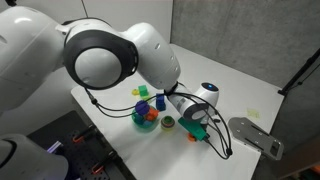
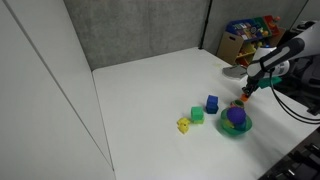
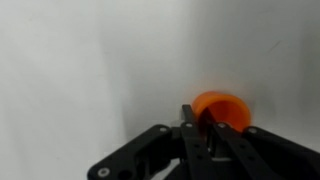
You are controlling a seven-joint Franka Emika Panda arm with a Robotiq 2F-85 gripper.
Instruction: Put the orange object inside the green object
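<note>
I should let go of the orange object, now held low above the table, inside the small green ring (image 1: pixel 168 122) beside the teal bowl.
In the wrist view my gripper (image 3: pixel 200 118) is shut, its fingertips pinching the near rim of the small round orange object (image 3: pixel 222 106) above the white table. In an exterior view the gripper (image 1: pixel 197 131) hangs low over the table just beside the small green ring (image 1: pixel 169 123), which sits to the right of the teal bowl. In an exterior view the gripper (image 2: pixel 243 96) is next to the bowl and a bit of orange (image 2: pixel 239 102) shows at its tips. The green ring is not visible in the wrist view.
A teal bowl (image 1: pixel 138 119) (image 2: pixel 240 130) holds a purple piece and an orange-red ball. Blue (image 2: pixel 212 103), green (image 2: pixel 197 115) and yellow (image 2: pixel 183 124) blocks lie beside it. A grey plate (image 1: pixel 255 133) lies near the table corner. A toy box (image 2: pixel 245 40) stands behind.
</note>
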